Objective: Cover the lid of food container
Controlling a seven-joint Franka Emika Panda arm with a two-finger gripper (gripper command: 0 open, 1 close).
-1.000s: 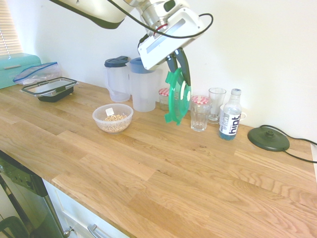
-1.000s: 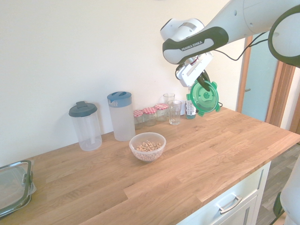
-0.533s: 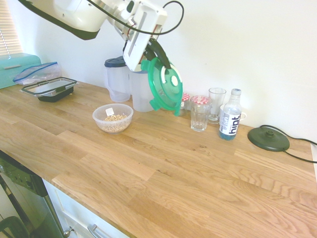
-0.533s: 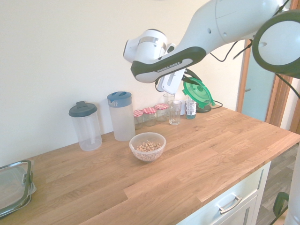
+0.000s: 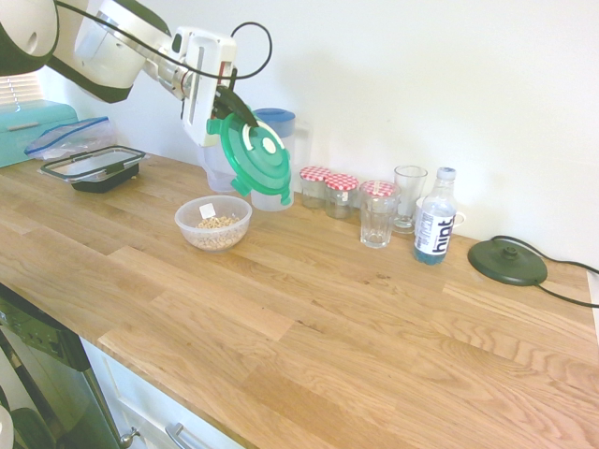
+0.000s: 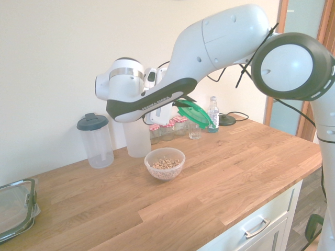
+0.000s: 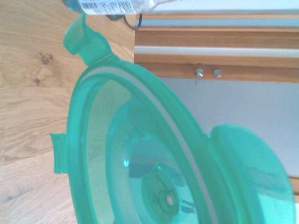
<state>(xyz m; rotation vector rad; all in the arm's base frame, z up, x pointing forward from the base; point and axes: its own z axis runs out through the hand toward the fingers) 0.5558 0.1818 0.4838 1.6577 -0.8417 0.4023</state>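
Observation:
Next, I release the green lid from my gripper on the open rim of the clear bowl of brownish grain (image 5: 211, 205).
The round translucent green lid (image 5: 255, 156) with a white ring hangs tilted in the air, gripped at its rim by my gripper (image 5: 227, 105), which is shut on it. It sits above and slightly right of the food container (image 5: 213, 223), a small clear bowl of brownish grain on the wooden counter. In the second exterior view the lid (image 6: 192, 113) is above and to the right of the bowl (image 6: 165, 163), with my gripper (image 6: 181, 104) at its upper edge. The green lid (image 7: 159, 163) fills the wrist view.
Two clear pitchers (image 6: 95, 140) stand by the wall behind the bowl. Red-checked jars (image 5: 328, 189), glasses (image 5: 377, 215) and a water bottle (image 5: 434, 217) line the wall to the right. A black-rimmed rectangular container (image 5: 94, 166) lies far left, a black disc (image 5: 507, 261) far right.
The arm has swung left along the wall with the lid, from beside the glasses to nearly over the bowl. The lid has turned from edge-on to tilted face-out.

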